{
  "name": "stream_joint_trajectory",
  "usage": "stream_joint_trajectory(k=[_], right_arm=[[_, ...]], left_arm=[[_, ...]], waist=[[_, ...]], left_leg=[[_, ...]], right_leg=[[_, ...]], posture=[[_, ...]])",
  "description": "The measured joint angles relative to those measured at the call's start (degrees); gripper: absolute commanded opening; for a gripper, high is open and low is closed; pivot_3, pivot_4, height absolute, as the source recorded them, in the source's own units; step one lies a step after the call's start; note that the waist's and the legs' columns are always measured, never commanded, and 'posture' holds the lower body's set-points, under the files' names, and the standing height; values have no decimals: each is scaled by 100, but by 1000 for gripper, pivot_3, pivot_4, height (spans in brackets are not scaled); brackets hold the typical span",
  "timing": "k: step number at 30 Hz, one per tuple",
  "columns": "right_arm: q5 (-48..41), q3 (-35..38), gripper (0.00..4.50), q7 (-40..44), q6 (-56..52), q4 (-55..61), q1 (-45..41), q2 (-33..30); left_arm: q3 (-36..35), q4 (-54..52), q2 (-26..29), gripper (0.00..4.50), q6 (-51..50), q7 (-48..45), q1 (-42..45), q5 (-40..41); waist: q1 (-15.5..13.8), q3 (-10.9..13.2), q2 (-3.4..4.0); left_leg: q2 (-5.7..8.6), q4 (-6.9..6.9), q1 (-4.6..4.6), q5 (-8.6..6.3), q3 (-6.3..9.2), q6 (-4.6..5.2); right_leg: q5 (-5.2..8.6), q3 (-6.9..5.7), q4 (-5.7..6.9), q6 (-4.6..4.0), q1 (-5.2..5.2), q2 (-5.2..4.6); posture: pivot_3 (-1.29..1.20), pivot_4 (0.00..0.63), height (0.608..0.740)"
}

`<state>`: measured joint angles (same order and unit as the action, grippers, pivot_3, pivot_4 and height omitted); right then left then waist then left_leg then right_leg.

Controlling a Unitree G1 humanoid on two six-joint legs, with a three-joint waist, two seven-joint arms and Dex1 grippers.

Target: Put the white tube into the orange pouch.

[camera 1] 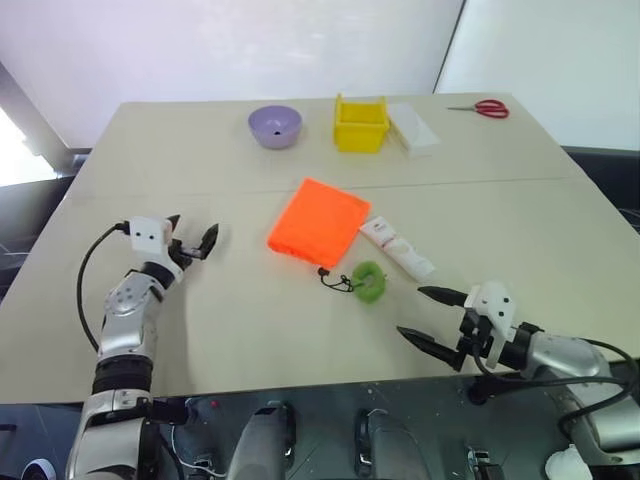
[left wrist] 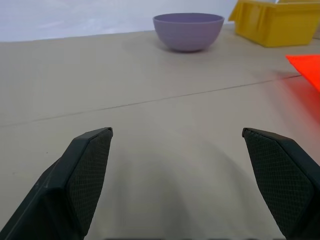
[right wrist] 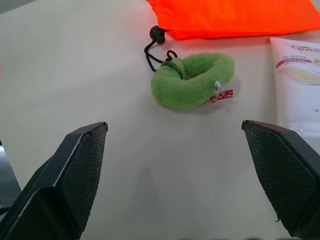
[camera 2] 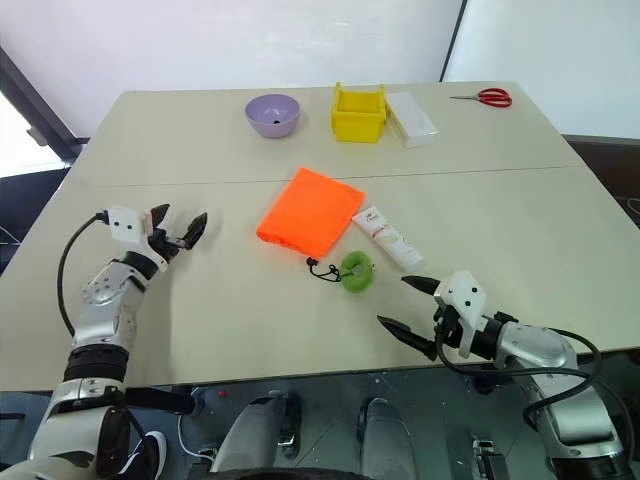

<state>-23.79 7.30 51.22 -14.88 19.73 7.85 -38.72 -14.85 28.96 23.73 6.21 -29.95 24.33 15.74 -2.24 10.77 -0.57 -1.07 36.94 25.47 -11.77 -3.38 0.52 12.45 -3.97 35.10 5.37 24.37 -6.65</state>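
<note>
Next, my right gripper moves to the white tube's cap [camera 1: 423, 270] [right wrist: 305, 128], at the end farther from the orange pouch, and closes there.
The orange pouch [camera 1: 320, 221] lies flat in the middle of the table, its dark cord ending in a green ring [camera 1: 369, 282] toward the front. The white tube [camera 1: 397, 247] rests just right of the pouch, also seen as the tube [right wrist: 299, 100] in the right wrist view beside the ring [right wrist: 194, 80]. My left gripper [camera 1: 192, 238] hovers open over the table left of the pouch, nothing between its fingers. My right gripper [camera 1: 430, 318] is open near the front edge, pointing toward the ring and tube, apart from both.
At the back stand a purple bowl [camera 1: 275, 126], a yellow bin [camera 1: 361, 124] and a clear-white box [camera 1: 413, 128]. Red scissors [camera 1: 483, 108] lie at the far right corner. A seam [camera 1: 480, 182] crosses the tabletop behind the pouch.
</note>
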Motion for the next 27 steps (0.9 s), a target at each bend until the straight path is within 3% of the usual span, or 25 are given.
stream_joint_trajectory(k=[9, 27], right_arm=[[54, 1, 4500, 34, 73, -152, -120, -42], [101, 7, 4500, 62, 171, -256, -163, -57]], left_arm=[[-23, -394, 128, 4447, -266, -393, -214, 324], [-54, -259, 185, 4447, -15, -355, -215, 242]], waist=[[3, 0, 0], [0, 0, 0]], left_leg=[[-1, -2, 0, 0, 0, 0], [-2, -2, 1, -1, -1, 0]], right_leg=[[0, -3, 0, 0, 3, -2], [0, -6, 0, 0, 2, -4]], posture=[[0, 150, 740], [0, 150, 740]])
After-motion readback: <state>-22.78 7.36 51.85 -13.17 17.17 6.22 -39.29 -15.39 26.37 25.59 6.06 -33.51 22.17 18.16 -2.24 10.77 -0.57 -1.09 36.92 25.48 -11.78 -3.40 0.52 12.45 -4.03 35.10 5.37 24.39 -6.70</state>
